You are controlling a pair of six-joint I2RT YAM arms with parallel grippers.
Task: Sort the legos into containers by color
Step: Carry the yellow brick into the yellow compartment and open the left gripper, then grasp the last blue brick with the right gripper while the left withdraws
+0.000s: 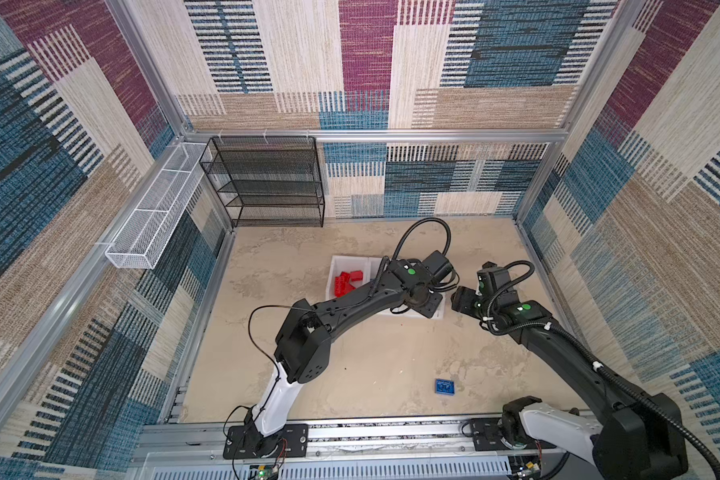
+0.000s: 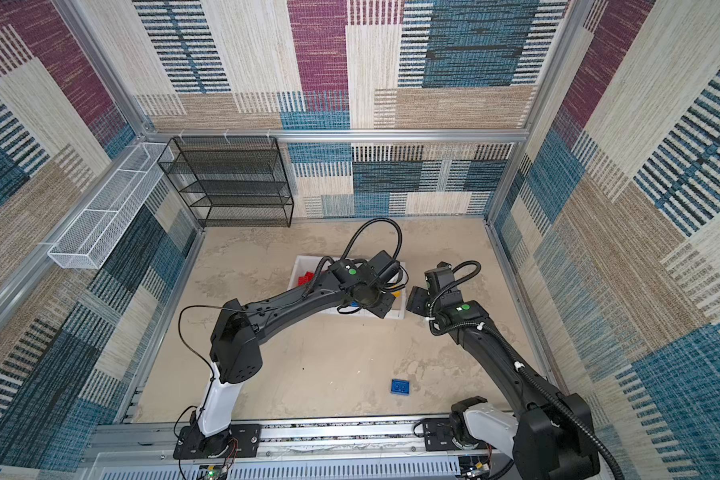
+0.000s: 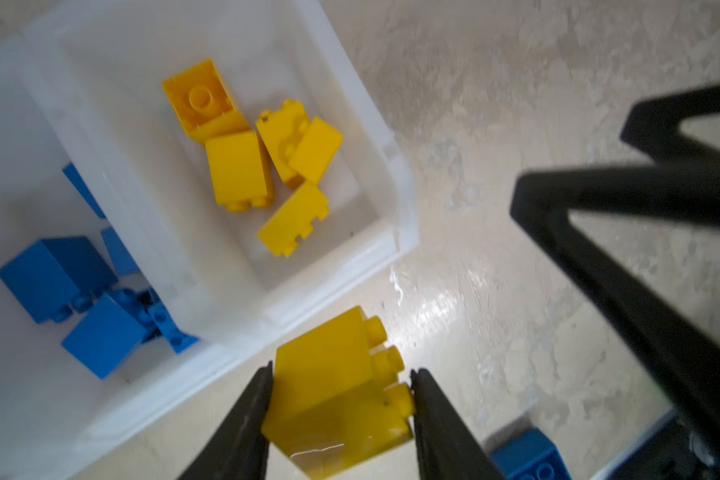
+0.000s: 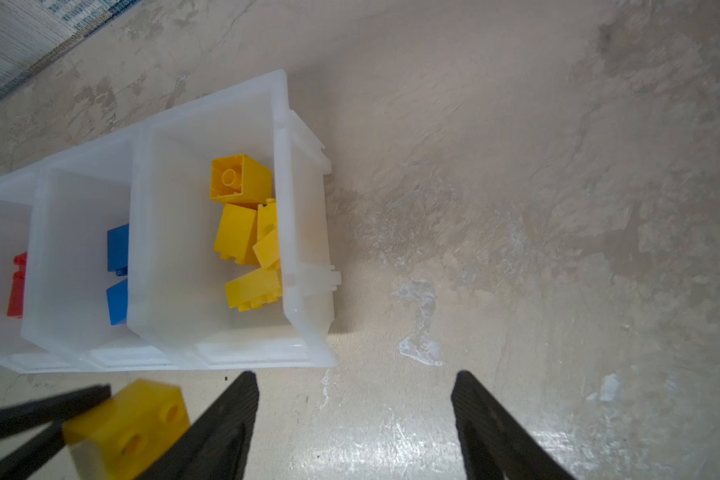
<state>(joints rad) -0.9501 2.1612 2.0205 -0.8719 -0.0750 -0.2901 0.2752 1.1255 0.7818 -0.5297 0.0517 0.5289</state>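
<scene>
The fingers of my right gripper need to next close on the short ends of the blue lego [image 1: 444, 387] lying alone near the front of the table.
My left gripper [image 3: 341, 382] is shut on a yellow lego [image 3: 337, 395], held just outside the near rim of the containers [image 3: 395, 174]. The end bin holds several yellow legos [image 3: 242, 166], the middle bin several blue legos [image 3: 59, 274]. Red legos [image 1: 348, 280] lie in the far bin. My right gripper [image 4: 354, 382] is open over bare table beside the yellow bin [image 4: 283, 199], with nothing between its fingers. In the right wrist view the held yellow lego [image 4: 129, 428] shows at the lower left. One blue lego [image 1: 445, 387] lies alone on the table near the front.
A black mesh shelf rack [image 1: 262, 183] stands at the back left, and a long white wire basket [image 1: 159, 216] hangs on the left wall. In both top views the left arm [image 1: 341, 307] stretches over the bins and hides much of them.
</scene>
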